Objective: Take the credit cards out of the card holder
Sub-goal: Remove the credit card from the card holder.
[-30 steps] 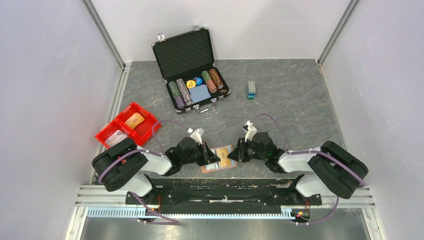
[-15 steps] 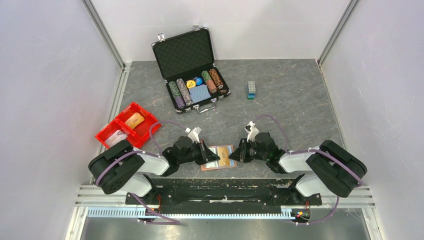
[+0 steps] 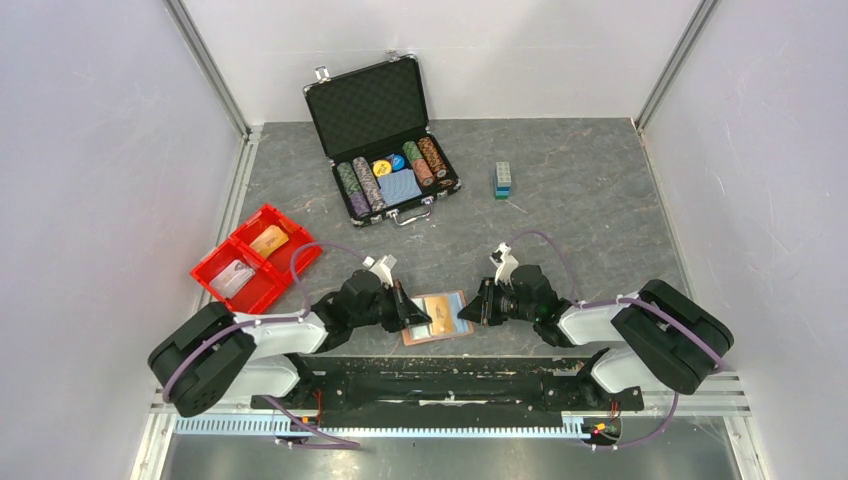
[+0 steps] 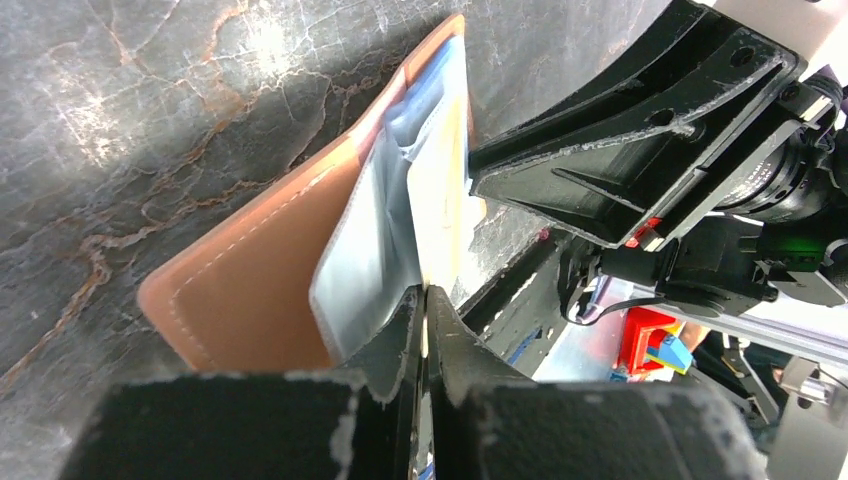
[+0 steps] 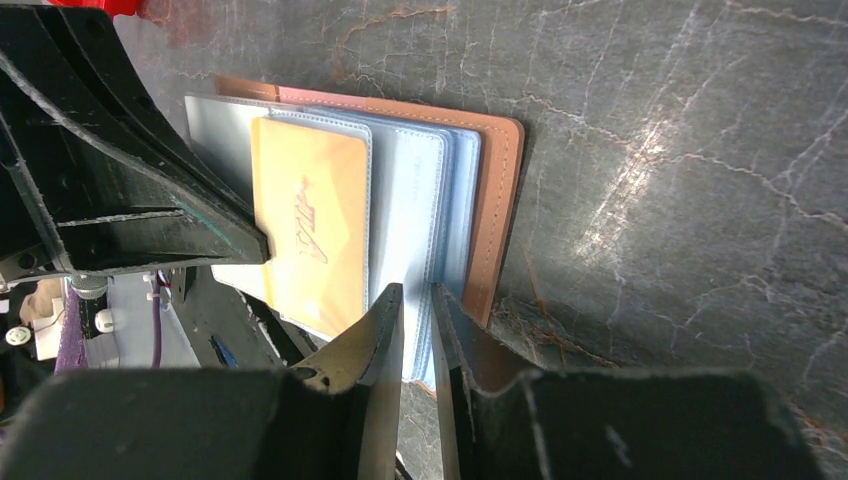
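Note:
Next, I open my left gripper, as the light-blue sleeve bends up with the orange-yellow credit card, let both settle flat, then pinch the card's free edge (image 4: 427, 252).
The brown card holder (image 3: 450, 300) lies open on the grey table between my two grippers, its light-blue sleeves (image 5: 415, 190) facing up. An orange-yellow credit card (image 5: 305, 225) lies over the sleeves with whitish sleeve showing to its left. My left gripper (image 3: 422, 318) is shut on that card's edge; in the left wrist view the gripper (image 4: 427, 295) pinches the pale yellow card (image 4: 440, 200) beside the brown leather (image 4: 260, 290). My right gripper (image 3: 468, 314) is shut on the sleeves' near edge, as the right wrist view shows (image 5: 417, 292). Other cards are hidden.
An open black poker-chip case (image 3: 385, 140) stands at the back. A red bin (image 3: 255, 257) sits at the left. A small blue-green block (image 3: 503, 180) lies at the back right. The black base rail (image 3: 440, 375) runs just in front of the holder.
My left arm has drawn back to the left and its elbow has swung down-left, gripper still at the holder's left edge. The right arm has hardly moved.

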Controlling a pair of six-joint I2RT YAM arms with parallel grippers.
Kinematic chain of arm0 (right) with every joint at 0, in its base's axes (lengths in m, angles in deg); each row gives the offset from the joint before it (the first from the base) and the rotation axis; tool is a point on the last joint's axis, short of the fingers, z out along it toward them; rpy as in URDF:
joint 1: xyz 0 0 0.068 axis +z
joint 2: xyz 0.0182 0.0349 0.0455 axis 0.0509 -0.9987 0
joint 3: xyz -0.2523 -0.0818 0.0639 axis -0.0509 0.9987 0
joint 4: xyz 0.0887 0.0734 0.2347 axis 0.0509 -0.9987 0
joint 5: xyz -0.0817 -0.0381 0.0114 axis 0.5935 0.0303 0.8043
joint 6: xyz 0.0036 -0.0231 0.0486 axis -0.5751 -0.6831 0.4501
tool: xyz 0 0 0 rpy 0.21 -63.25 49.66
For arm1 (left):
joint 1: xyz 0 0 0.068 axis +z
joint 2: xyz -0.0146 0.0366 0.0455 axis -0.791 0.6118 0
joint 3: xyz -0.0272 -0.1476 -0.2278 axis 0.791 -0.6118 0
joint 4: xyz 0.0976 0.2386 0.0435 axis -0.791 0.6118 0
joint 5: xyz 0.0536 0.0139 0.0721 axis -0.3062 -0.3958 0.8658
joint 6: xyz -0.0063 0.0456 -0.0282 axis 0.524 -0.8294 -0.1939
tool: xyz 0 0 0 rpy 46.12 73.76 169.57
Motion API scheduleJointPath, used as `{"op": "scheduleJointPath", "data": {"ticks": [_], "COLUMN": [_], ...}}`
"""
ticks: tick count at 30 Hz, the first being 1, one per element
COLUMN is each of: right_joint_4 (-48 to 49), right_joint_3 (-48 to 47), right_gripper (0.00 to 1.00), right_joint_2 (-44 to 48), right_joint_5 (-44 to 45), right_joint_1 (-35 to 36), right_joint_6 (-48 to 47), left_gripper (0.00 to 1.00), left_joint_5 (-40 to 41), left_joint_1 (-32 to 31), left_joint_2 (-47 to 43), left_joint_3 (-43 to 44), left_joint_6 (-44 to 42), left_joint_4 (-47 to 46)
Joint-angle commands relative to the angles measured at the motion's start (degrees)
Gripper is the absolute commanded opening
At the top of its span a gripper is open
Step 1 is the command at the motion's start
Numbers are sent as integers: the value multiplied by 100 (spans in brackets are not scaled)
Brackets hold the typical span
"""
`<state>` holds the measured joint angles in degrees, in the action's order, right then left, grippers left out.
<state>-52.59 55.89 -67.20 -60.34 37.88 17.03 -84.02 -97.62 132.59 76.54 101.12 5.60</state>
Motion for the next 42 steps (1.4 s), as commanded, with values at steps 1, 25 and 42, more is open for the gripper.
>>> {"op": "scheduleJointPath", "data": {"ticks": [1, 25, 42], "right_joint_4": [-535, -1445, -1119], "right_joint_3": [155, -619, -805], "right_gripper": [19, 30, 28], "right_joint_2": [-143, 812, -95], "right_joint_5": [69, -15, -20], "right_joint_1": [-12, 84, 212], "right_joint_6": [-117, -437, -405], "left_gripper": [11, 33, 40], "left_joint_5": [333, 335, 202], "left_joint_1": [25, 25, 25], "left_joint_2": [-505, -282, 655], "left_joint_3": [316, 636, 302], "left_joint_6": [-430, -687, -531], "left_joint_4": [1096, 941, -350]}}
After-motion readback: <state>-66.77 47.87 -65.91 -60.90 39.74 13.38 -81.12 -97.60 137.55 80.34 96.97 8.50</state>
